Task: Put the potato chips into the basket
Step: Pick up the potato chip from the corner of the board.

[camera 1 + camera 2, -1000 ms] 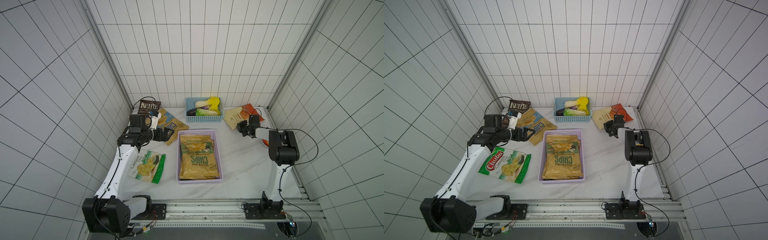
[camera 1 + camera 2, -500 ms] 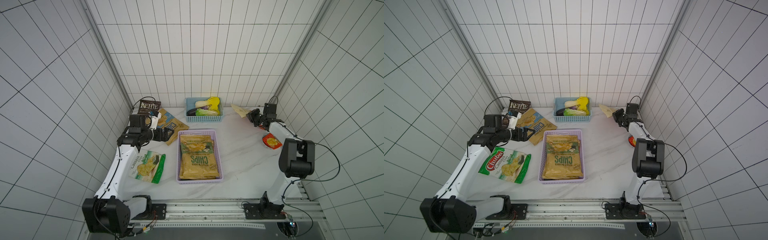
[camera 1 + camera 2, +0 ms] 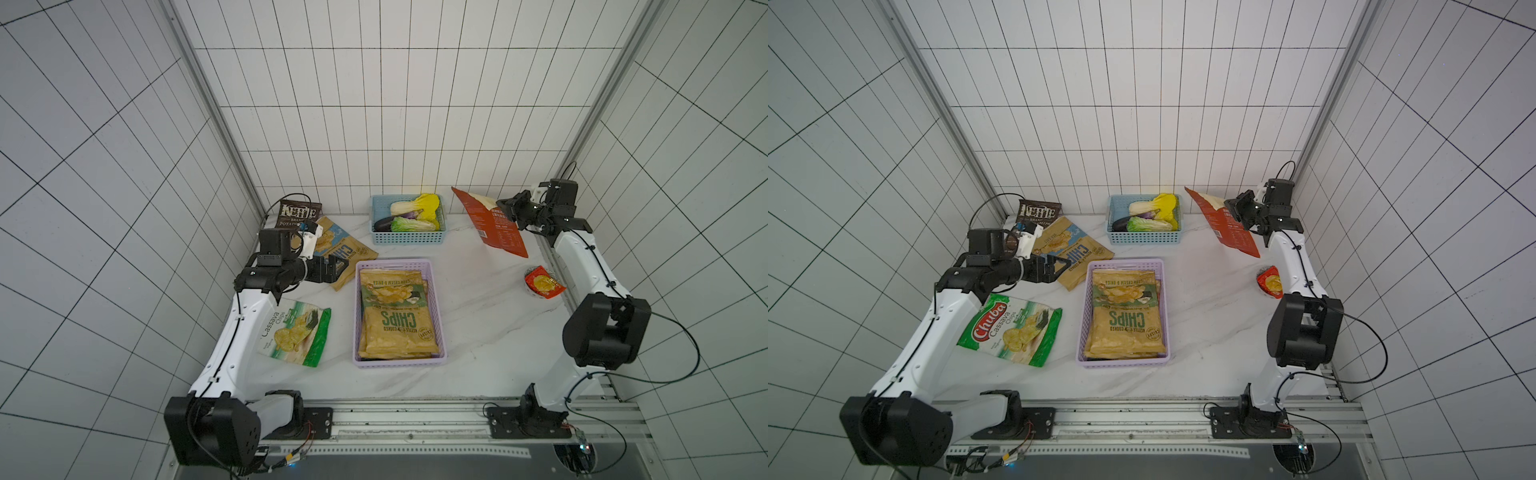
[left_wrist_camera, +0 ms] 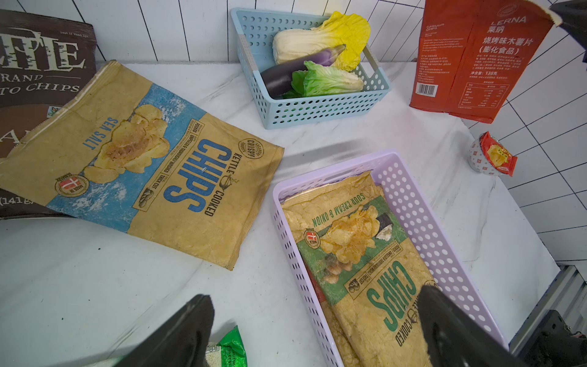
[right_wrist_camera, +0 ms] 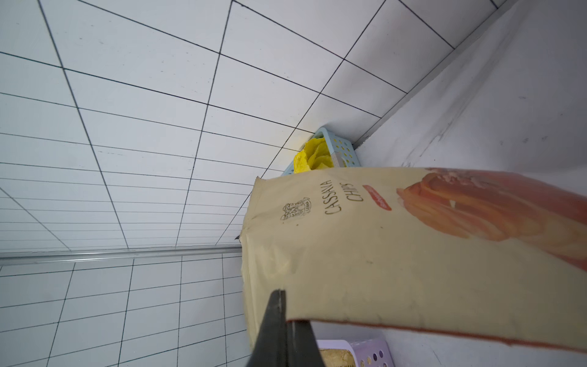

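The robot's left gripper needs to close on the free top corner [image 3: 455,190] of the cream and red cassava chips bag, across from the right gripper.
The lilac basket [image 3: 395,262] [image 3: 1125,262] [image 4: 413,203] holds stacked tan CHIPS bags, a green-label one [image 3: 397,320] [image 4: 365,254] on top. My right gripper [image 3: 509,210] [image 3: 1237,210] [image 5: 282,305] is shut on a cream and red cassava chips bag [image 3: 494,226] [image 3: 1227,226] [image 5: 413,248], hanging tilted above the back right corner. My left gripper [image 3: 336,266] [image 3: 1059,266] [image 4: 314,317] hovers open and empty beside the basket's left wall. On the table lie a blue-label CHIPS bag [image 3: 353,249] [image 4: 158,165], a brown Kettle bag [image 3: 299,212] and a white-green cassava bag [image 3: 297,332] [image 3: 1013,328].
A light blue basket [image 3: 409,239] [image 4: 317,111] of toy vegetables stands at the back wall. A small red-lidded snack cup [image 3: 542,282] [image 4: 492,155] sits by the right wall, next to my right arm. Tiled walls close in on three sides.
My right gripper has lifted the cassava bag off the table at the back and raised it almost straight up. The left arm has stayed still.
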`<state>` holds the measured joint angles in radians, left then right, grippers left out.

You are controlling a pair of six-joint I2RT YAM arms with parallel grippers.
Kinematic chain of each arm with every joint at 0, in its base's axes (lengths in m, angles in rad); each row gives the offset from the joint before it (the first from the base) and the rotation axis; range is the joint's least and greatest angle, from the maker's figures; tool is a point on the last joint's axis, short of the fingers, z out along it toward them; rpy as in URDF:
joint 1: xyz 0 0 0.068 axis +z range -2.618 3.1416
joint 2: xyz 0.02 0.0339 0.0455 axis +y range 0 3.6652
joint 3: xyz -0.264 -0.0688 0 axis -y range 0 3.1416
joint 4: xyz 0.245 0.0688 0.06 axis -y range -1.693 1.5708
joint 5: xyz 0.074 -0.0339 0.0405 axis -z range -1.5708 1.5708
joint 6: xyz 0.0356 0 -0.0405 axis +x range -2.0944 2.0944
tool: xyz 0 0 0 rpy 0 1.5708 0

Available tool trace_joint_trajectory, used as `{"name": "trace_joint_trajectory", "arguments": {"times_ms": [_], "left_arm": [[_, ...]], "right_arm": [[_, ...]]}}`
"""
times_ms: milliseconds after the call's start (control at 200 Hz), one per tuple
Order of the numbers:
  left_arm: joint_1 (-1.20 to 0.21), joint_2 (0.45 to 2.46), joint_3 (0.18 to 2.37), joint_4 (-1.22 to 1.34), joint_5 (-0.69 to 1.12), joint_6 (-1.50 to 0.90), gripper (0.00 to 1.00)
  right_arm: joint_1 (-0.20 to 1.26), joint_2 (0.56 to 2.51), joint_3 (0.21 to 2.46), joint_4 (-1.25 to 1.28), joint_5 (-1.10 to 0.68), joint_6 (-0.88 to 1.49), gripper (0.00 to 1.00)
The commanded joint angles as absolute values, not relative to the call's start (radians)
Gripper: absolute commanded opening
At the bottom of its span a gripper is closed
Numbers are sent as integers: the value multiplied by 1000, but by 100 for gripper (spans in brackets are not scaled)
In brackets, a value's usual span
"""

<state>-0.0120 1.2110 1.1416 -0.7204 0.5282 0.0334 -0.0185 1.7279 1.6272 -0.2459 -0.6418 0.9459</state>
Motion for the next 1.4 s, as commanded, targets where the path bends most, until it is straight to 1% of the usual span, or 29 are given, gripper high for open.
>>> {"name": "trace_joint_trajectory", "arguments": {"times_ms": [0,205,415,595,770,1089,1239,1339,1394], "left_arm": [[-16,1204,1136,-699,552,35,98],[-44,1218,1156,-702,551,61,98],[-118,1258,1236,-737,496,94,98],[-153,1288,1318,-760,505,114,98],[-167,1321,1427,-873,662,252,98],[-183,1325,1565,-931,609,361,98],[-183,1344,1644,-1054,679,455,93],[-183,1341,1649,-1077,704,481,90],[-183,1344,1650,-1075,705,479,84]], "right_arm": [[-25,1669,1698,-252,-729,940,0],[-22,1611,1747,-233,-837,998,0],[26,1565,1773,-228,-953,1025,0],[103,1536,1798,-236,-1021,1017,0],[190,1528,1836,-283,-1066,982,0],[389,1556,1809,-300,-1109,943,0],[464,1587,1801,-292,-1113,940,0],[500,1612,1804,-282,-1120,943,0],[512,1621,1810,-279,-1121,943,0]]}}
